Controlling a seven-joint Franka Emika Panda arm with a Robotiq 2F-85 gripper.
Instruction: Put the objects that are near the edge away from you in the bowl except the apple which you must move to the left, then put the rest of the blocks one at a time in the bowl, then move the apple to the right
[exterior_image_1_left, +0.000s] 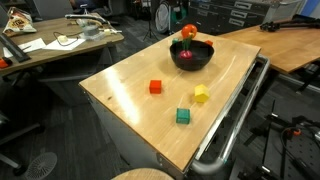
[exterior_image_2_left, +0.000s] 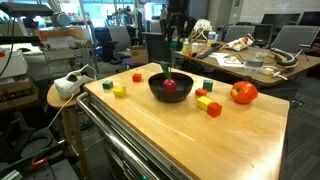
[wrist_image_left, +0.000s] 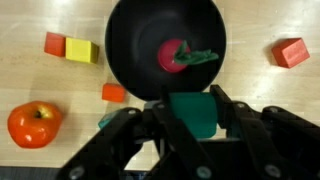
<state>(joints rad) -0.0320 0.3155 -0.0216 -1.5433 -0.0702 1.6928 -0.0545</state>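
My gripper is to release the small green cube inside the black bowl (exterior_image_1_left: 199, 55) (wrist_image_left: 160, 23), next to the dark red toy fruit.
My gripper (wrist_image_left: 192, 112) is shut on a small green cube (wrist_image_left: 193, 108) and hangs over the near rim of the wide black bowl (wrist_image_left: 130, 50). Both exterior views show the bowl (exterior_image_1_left: 192, 57) (exterior_image_2_left: 158, 92), the second with the gripper (exterior_image_2_left: 175, 42) above it. Inside the bowl lies a dark red toy fruit (wrist_image_left: 172, 55) (exterior_image_2_left: 170, 86) with a green stalk. The round red-orange apple (wrist_image_left: 33, 123) (exterior_image_2_left: 243, 92) rests on the table beside the bowl. A red cube (exterior_image_1_left: 155, 87), a yellow cube (exterior_image_1_left: 201, 94) and a green cube (exterior_image_1_left: 183, 116) sit apart from the bowl on the wooden table.
Several more cubes lie close to the bowl: red (wrist_image_left: 55, 43) and yellow (wrist_image_left: 81, 50) together, an orange one (wrist_image_left: 113, 92) at the rim, and a red one (wrist_image_left: 291, 52) on the far side. The table (exterior_image_2_left: 200, 140) has a metal rail along its edge. Cluttered desks stand behind.
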